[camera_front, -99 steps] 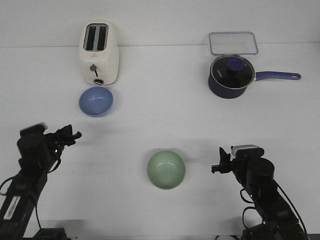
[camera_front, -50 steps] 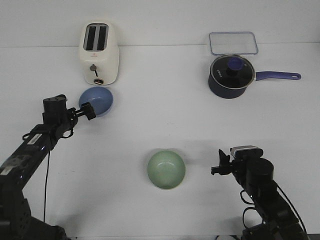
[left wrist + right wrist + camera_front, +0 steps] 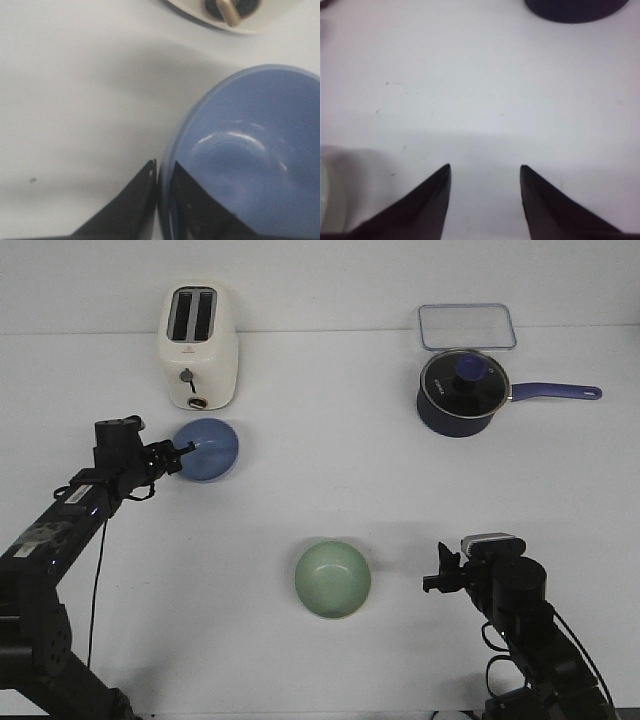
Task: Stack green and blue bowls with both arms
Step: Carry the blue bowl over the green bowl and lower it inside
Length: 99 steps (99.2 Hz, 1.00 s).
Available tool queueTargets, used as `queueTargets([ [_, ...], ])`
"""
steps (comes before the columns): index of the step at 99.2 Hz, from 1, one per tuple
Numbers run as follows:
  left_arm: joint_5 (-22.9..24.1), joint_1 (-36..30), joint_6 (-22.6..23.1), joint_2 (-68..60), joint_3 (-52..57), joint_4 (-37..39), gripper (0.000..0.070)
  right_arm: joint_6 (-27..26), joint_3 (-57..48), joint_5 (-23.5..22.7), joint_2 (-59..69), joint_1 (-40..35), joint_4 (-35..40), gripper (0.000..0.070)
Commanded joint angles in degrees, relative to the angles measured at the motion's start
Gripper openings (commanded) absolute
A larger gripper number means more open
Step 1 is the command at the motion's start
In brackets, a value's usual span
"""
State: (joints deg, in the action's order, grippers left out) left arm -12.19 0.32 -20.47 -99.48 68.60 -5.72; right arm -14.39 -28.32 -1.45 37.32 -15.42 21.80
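Next, my left gripper lets go of the blue bowl inside the green bowl [image 3: 333, 578] near the front middle of the table.
The light blue bowl [image 3: 210, 451] sits in front of the toaster at the left. My left gripper [image 3: 180, 458] is at its left rim. In the left wrist view the two fingers straddle the rim of the blue bowl [image 3: 245, 150], one inside and one outside, and the left gripper [image 3: 164, 167] is shut on it. The pale green bowl [image 3: 332, 579] rests upright near the table's front middle. My right gripper [image 3: 432, 575] is open and empty, a little to the right of the green bowl. In the right wrist view only a pale sliver of the green bowl [image 3: 325, 200] shows beside the right gripper [image 3: 485, 172].
A cream toaster [image 3: 198, 346] stands at the back left, just behind the blue bowl. A dark blue saucepan [image 3: 460, 392] with a glass lid and a long handle stands at the back right. A clear rectangular container [image 3: 466, 326] lies behind it.
My left arm reached forward to the blue bowl and closed on its rim. The bowl has shifted a little to the right. The right arm has not moved.
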Motion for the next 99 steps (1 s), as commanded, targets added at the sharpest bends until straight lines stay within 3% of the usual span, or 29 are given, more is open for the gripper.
queueTargets([
  [1, -1.9, 0.0, 0.8, 2.6, 1.3, -0.8, 0.0012, -0.1, 0.0, 0.0, 0.2, -0.3, -0.2, 0.0279],
  [20, -7.3, -2.5, 5.4, 11.8, 1.1, -10.4, 0.0012, -0.1, 0.0, 0.0, 0.2, -0.3, 0.0, 0.0279],
  [42, -13.8, -10.5, 7.0, 22.9, -4.2, -12.7, 0.0012, -0.1, 0.0, 0.0, 0.2, -0.3, 0.1, 0.0279],
  [77, -13.6, -31.0, 5.3, 26.9, -13.9, -7.6, 0.0012, -0.1, 0.0, 0.0, 0.3, -0.3, 0.1, 0.0279],
  [93, -4.9, -37.5, 5.4, 23.6, -14.0, -4.7, 0.0012, -0.1, 0.0, 0.0, 0.3, -0.3, 0.1, 0.0279],
  [99, -4.6, -38.5, 5.4, 22.4, -14.0, -3.2, 0.0015, -0.1, 0.0, -0.1, 0.2, -0.3, 0.1, 0.0279],
])
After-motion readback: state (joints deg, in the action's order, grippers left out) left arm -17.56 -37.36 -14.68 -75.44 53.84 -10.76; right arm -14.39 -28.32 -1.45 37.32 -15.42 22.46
